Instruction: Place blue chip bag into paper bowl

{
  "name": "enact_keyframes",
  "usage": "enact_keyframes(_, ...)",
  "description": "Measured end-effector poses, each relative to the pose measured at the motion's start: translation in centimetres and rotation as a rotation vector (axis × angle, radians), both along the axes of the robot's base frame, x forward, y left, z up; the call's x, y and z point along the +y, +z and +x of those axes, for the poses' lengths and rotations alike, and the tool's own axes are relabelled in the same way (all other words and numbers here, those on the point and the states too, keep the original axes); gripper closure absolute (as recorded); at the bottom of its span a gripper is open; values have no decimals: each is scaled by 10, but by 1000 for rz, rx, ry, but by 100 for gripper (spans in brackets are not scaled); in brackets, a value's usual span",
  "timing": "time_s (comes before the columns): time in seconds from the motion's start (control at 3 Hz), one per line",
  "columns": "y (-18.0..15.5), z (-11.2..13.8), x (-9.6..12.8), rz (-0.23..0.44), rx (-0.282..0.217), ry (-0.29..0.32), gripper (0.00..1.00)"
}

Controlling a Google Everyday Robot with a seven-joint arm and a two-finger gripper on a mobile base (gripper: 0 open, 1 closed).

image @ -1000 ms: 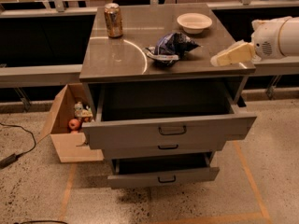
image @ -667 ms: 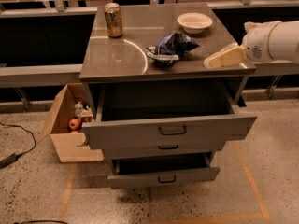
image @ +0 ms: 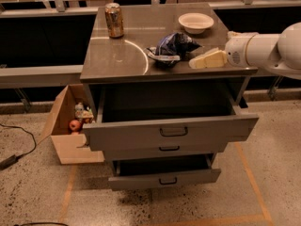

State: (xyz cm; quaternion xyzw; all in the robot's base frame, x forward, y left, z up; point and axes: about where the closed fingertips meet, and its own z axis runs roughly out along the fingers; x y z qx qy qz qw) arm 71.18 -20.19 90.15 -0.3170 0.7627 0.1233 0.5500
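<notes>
Next, I move my gripper over to the blue chip bag's end point(image: 190, 46) that is farthest from the drink can, and close it there.
The blue chip bag point(image: 170, 49), crumpled dark blue foil with a white patch, lies on the grey cabinet top point(image: 117, 55) right of its middle. The paper bowl point(image: 195, 22), off-white and empty, sits behind it near the far right corner. My gripper point(image: 196, 62) comes in from the right on a white arm point(image: 263, 48). Its pale fingers point(image: 209, 59) point left, just right of the bag and low over the top near the front edge. The gripper holds nothing.
A gold-brown drink can point(image: 114, 20) stands at the far left of the top. Two drawers point(image: 171, 131) hang open below the front edge. A cardboard box point(image: 70, 126) with small items sits on the floor at left. A cable point(image: 16, 147) lies on the floor.
My arm and gripper have moved left along the front right of the cabinet top, closing in on the chip bag. The bag, bowl and can have not moved.
</notes>
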Motion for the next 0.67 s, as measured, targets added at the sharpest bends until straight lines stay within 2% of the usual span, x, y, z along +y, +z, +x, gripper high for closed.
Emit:
enact_keyframes(0.33,-13,24,12,26,-8,34,0)
enact_keyframes(0.67,-19,51,21,41,-36,63,0)
